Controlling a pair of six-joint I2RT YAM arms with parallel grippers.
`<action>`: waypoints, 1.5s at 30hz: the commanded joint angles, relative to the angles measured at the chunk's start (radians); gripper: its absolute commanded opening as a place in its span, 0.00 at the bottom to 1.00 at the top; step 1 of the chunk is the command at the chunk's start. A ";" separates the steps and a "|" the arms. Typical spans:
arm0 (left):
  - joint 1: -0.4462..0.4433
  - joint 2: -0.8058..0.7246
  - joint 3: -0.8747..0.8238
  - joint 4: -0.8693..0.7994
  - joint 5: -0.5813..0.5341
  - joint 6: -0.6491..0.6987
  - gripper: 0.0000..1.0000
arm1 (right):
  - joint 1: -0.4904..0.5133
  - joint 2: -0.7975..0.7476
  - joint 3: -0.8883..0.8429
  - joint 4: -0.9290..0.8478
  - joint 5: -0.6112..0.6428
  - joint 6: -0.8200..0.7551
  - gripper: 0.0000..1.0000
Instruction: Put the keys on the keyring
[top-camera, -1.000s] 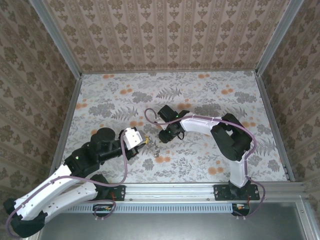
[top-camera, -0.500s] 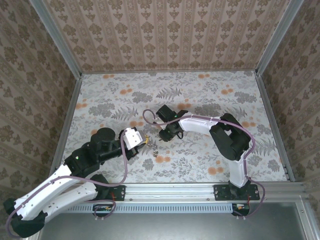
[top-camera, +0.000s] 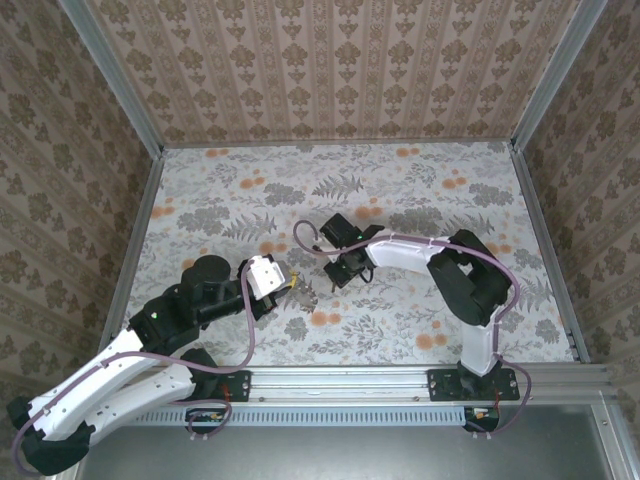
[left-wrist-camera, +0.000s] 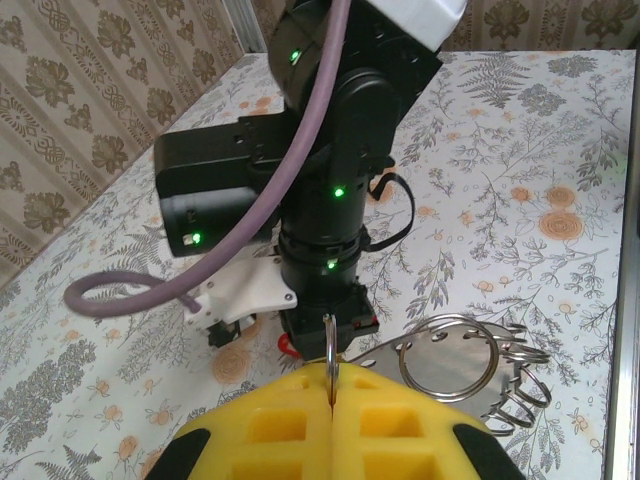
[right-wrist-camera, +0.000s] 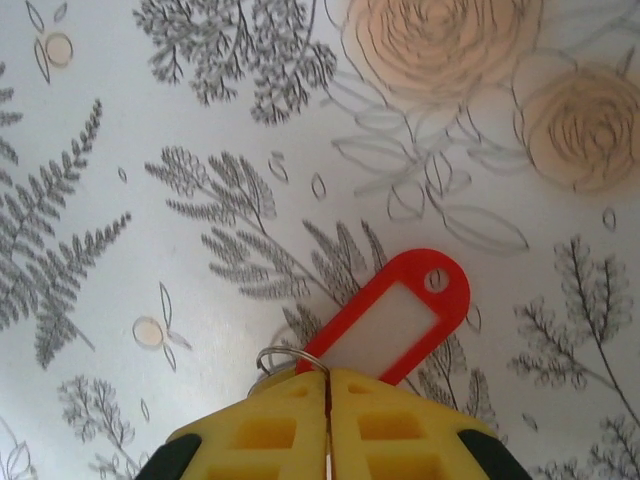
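My right gripper is pinching the split ring beside the end of the red tag. It should open and take the ring farther from the tag (right-wrist-camera: 277, 354) before it lifts.
My left gripper (left-wrist-camera: 331, 372) is shut on the keyring (left-wrist-camera: 330, 340), a thin metal ring seen edge-on and standing up from the yellow fingertips. A flat silvery metal plate with wire rings sits just right of those fingers. My right gripper (right-wrist-camera: 326, 375) points down at the table, shut on a small split ring (right-wrist-camera: 290, 358) that carries a red tag (right-wrist-camera: 385, 320) with a clear window. The tag lies flat on the table. In the top view the left gripper (top-camera: 297, 287) and right gripper (top-camera: 338, 276) are close together at mid-table.
The floral table cover (top-camera: 420, 190) is walled in by patterned panels (top-camera: 330, 70) on three sides. The right arm's purple cable (left-wrist-camera: 130, 295) loops low to the left of its wrist. Open table stretches behind and to both sides.
The right gripper's jaws have closed on the small ring, and its wrist has shifted slightly to the right. The left arm has stayed put, still clamped.
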 joint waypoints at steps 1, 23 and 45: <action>0.008 -0.008 0.028 0.036 0.009 -0.020 0.00 | -0.023 -0.037 -0.047 0.030 -0.073 0.044 0.08; 0.005 -0.005 0.030 0.032 -0.001 -0.017 0.00 | -0.035 -0.032 -0.016 0.067 -0.120 -0.017 0.39; 0.014 -0.006 0.038 0.032 0.016 -0.014 0.00 | 0.024 0.030 -0.009 0.015 0.029 -0.063 0.34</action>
